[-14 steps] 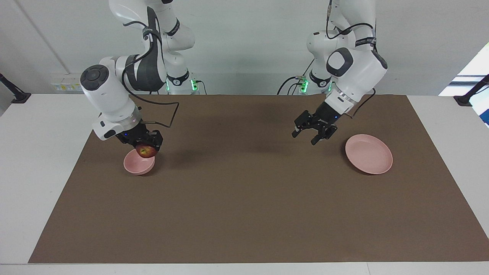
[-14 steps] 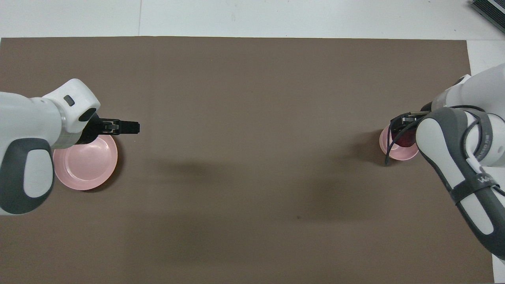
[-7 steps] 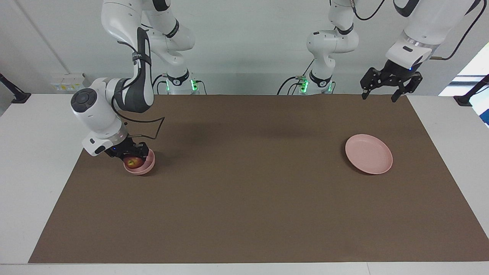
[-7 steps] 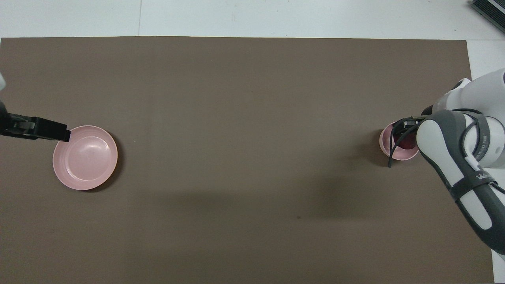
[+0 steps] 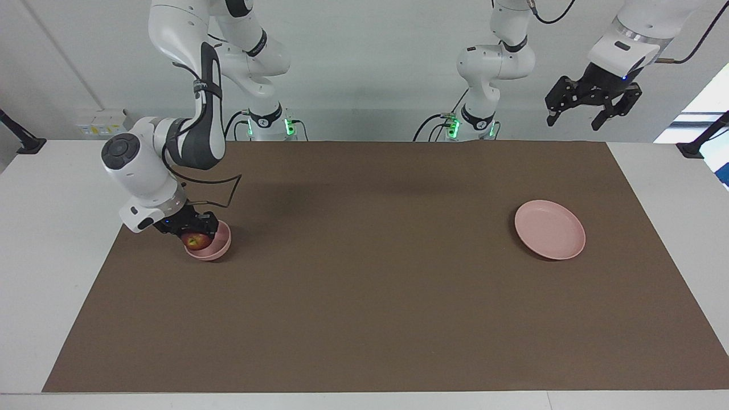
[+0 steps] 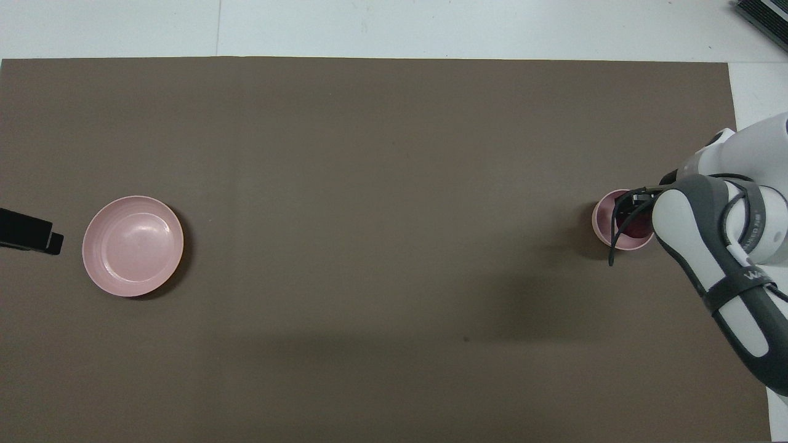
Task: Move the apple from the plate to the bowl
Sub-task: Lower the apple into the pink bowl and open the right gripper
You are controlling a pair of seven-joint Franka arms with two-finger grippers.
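Observation:
Next, my right hand releases the apple inside the deep pink bowl (image 6: 620,215), against its side facing the plate.
The small dark red apple (image 5: 196,241) is held at the rim of the deep pink bowl (image 5: 221,248) at the right arm's end of the mat. My right gripper (image 5: 193,232) is just above the bowl, shut on the apple. From overhead, the bowl (image 6: 604,212) shows the apple (image 6: 638,227) partly under the right arm, with the right gripper (image 6: 631,202) above it. The flat pink plate (image 5: 549,229) lies bare at the left arm's end, also seen as the plate (image 6: 133,246) from above. My left gripper (image 5: 574,122) hangs open, high up over the mat's end beside the plate.
A brown mat (image 5: 364,296) covers most of the white table (image 5: 45,188). A black cable (image 5: 228,191) loops from the right wrist above the bowl. The left gripper's tip (image 6: 31,231) shows at the overhead view's edge beside the plate.
The right gripper has lowered the apple from just above the bowl down to its rim. The left arm has lifted high and moved outward past the plate, toward the table's end.

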